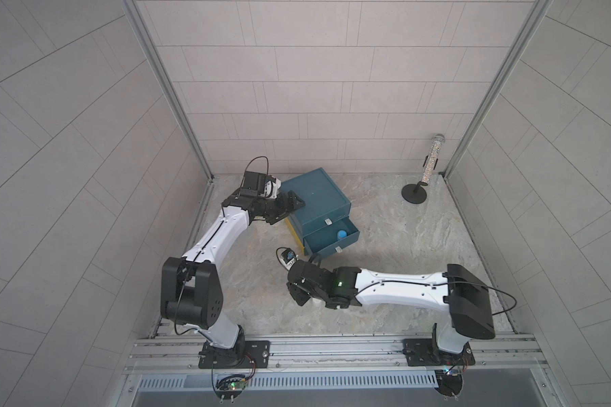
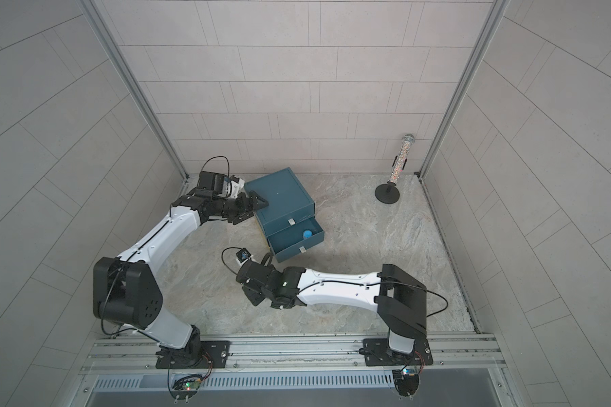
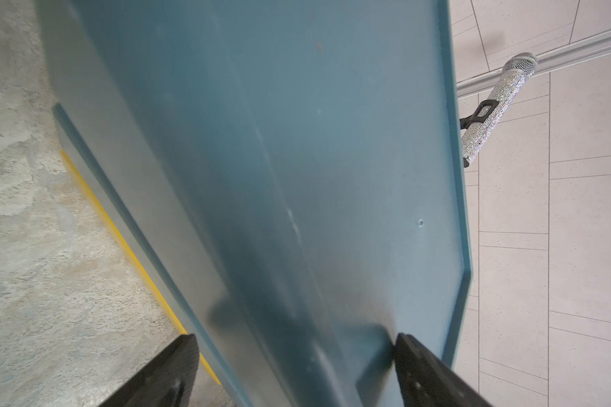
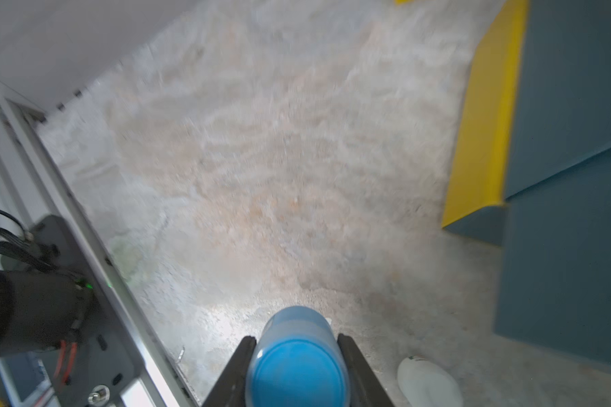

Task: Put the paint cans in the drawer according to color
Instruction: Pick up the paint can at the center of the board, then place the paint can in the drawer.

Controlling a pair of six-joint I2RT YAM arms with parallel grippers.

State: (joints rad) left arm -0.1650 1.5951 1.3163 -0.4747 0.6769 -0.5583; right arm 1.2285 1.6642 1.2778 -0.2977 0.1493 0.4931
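The blue paint can in my right gripper needs to be let go in the open drawer (image 1: pixel 325 242) beside the blue paint can lying there.
A teal drawer cabinet (image 1: pixel 314 197) stands at the middle back. Its middle drawer (image 1: pixel 336 248) is pulled out, and one blue paint can (image 1: pixel 342 234) (image 2: pixel 307 233) lies inside. My right gripper (image 4: pixel 296 340) hangs over the table in front of the cabinet, shut on another blue paint can (image 4: pixel 297 366) whose cap faces the wrist camera. In both top views that can is hidden under the wrist. A white paint can (image 4: pixel 427 382) lies on the table beside it. My left gripper (image 1: pixel 286 209) (image 3: pixel 295 339) stands open astride the cabinet's top left edge, with one finger (image 3: pixel 424 370) on the top panel.
A tall glittery tube (image 1: pixel 431 158) on a black stand is in the back right corner. The cabinet has a yellow strip (image 4: pixel 484 116) along its left side. Tiled walls close the table on three sides, and a metal rail (image 1: pixel 332 347) runs along the front.
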